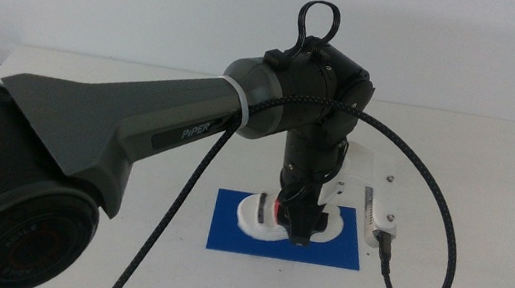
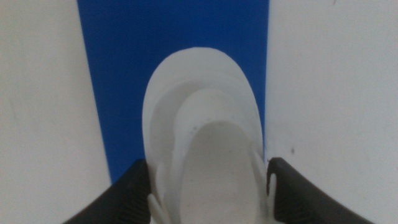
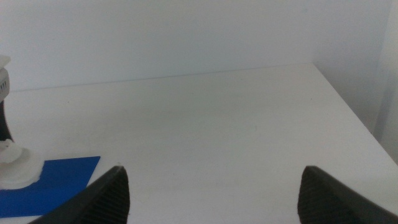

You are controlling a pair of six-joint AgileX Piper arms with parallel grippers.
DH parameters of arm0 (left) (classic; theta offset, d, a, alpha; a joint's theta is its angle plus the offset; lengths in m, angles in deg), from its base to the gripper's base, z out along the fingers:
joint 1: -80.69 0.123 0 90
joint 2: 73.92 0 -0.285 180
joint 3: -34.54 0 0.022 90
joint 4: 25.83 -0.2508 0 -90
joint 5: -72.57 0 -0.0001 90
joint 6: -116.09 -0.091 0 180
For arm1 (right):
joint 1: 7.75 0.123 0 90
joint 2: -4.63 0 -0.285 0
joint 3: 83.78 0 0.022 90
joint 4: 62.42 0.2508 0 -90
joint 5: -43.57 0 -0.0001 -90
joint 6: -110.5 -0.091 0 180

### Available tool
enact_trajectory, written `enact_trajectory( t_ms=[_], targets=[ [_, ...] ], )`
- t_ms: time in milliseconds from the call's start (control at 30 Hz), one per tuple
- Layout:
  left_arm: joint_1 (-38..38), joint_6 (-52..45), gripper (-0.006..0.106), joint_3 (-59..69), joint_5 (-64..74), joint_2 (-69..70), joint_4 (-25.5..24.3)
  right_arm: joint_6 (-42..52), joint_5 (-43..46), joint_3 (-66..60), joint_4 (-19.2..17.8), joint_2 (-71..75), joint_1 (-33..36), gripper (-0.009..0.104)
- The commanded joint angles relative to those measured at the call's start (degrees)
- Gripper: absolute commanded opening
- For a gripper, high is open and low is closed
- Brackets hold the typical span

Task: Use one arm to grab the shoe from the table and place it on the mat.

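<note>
Next, I release the white shoe from my left gripper on the middle of the blue mat (image 1: 289, 229), so that it lies lengthwise along the mat's long edges.
The white shoe (image 1: 260, 221) is held just above the blue mat (image 1: 225, 232) near the table's front middle; a bit of its red strap shows beside the gripper. My left gripper (image 1: 298, 227) comes down on it from above, and the left arm (image 1: 138, 132) fills the left side of the middle view. In the left wrist view the shoe (image 2: 205, 124) sits between my two dark jaws, which press its sides, with the mat (image 2: 124, 62) under it. My right gripper (image 3: 214, 171) is open and empty, well up over the table to the right of the mat (image 3: 56, 179).
The white table (image 1: 477, 165) is bare apart from the mat. A black cable (image 1: 434, 214) loops from the left wrist out to the right of the mat. The shoe's end (image 3: 18, 173) shows in the right wrist view.
</note>
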Motion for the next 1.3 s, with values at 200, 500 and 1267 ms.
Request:
enact_trajectory(
  t_ms=[200,500,1267],
  targets=[
    [-0.03,-9.07,-0.002,-0.05,-5.14,-0.04,1.33,0.35,0.37,-0.14,-0.27,0.27,-0.01,0.079],
    [0.18,-5.49,-0.002,-0.05,-4.00,-3.31,0.73,0.35,0.37,-0.14,-0.27,0.27,-0.01,0.079],
    [0.61,1.39,0.094,-7.63,2.08,2.17,-1.81,0.35,0.37,-0.14,-0.27,0.27,-0.01,0.079]
  ],
)
